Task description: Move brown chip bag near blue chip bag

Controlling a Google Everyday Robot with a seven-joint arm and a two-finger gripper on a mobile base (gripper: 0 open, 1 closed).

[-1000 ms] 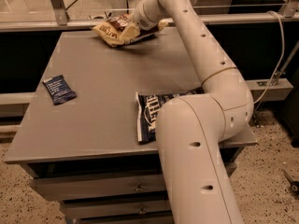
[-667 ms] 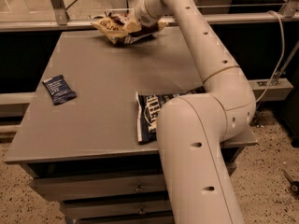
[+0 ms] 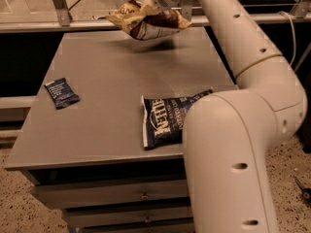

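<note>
My gripper needs to put down and let go of the brown chip bag on the grey table (image 3: 172, 70) just behind the blue chip bag. The brown bag now hangs above the table's far edge.
The brown chip bag (image 3: 146, 23) hangs in the air above the far edge of the table, its shadow on the tabletop below it. My gripper (image 3: 151, 5) is at the bag's top right and is shut on it; the fingers are mostly hidden by the bag and the wrist. The blue chip bag (image 3: 167, 119) lies flat near the table's front right, white "Kettle" lettering up, its right part hidden behind my arm.
A small dark blue packet (image 3: 61, 92) lies near the left edge of the grey table (image 3: 107, 76). My white arm (image 3: 233, 144) covers the table's right side. Drawers sit under the tabletop. A metal rail runs behind the table.
The brown chip bag has been lifted off the table's far edge and now hangs higher in the gripper, shifted slightly right.
</note>
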